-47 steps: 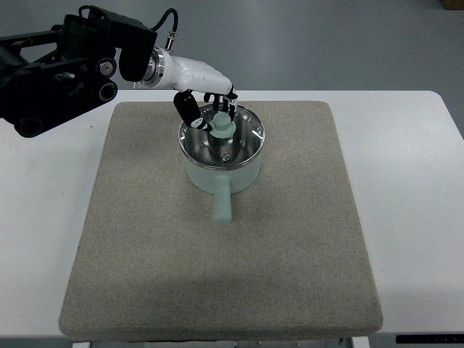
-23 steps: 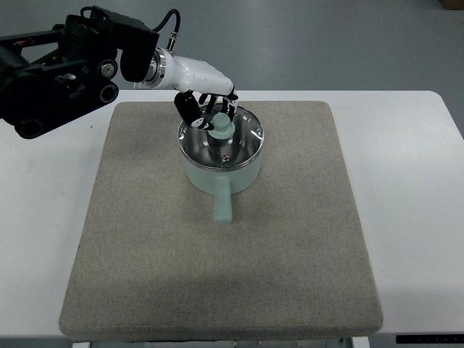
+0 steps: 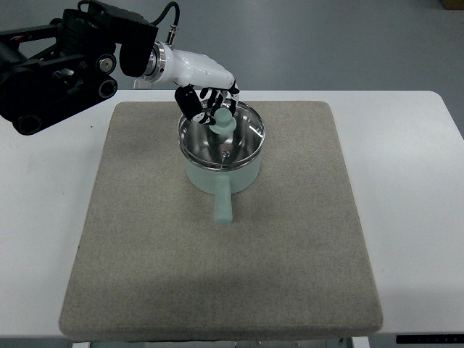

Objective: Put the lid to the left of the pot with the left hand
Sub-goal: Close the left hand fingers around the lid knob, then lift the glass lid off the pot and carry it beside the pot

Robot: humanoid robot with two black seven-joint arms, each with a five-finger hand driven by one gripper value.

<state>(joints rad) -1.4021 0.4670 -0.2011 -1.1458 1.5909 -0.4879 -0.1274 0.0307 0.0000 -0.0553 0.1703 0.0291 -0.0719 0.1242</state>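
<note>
Next, I release the glass lid from my left gripper on the mat (image 3: 138, 157) between the pot and the nearest side edge of the mat. The lid is now slightly raised over the pot's rim.
A mint-green pot (image 3: 217, 179) stands on the upper middle of the grey mat (image 3: 217, 275), its straight handle (image 3: 222, 205) pointing toward the near edge. On top is a glass lid (image 3: 235, 148) with a metal rim and a mint-green knob (image 3: 224, 120). My left hand (image 3: 212, 110) reaches in from the upper left and has its dark fingers (image 3: 191, 106) curled around the knob. The lid sits slightly raised and tilted over the pot's rim. The right arm does not show.
The mat lies on a white table (image 3: 413, 181). The left arm's black body (image 3: 58, 69) hangs over the table's far left corner. Bare mat stretches to the left of the pot (image 3: 138, 167) and in front of it.
The left hand has risen a little with the knob in it, and the lid has come up slightly and shifted toward the far side. The pot has not moved.
</note>
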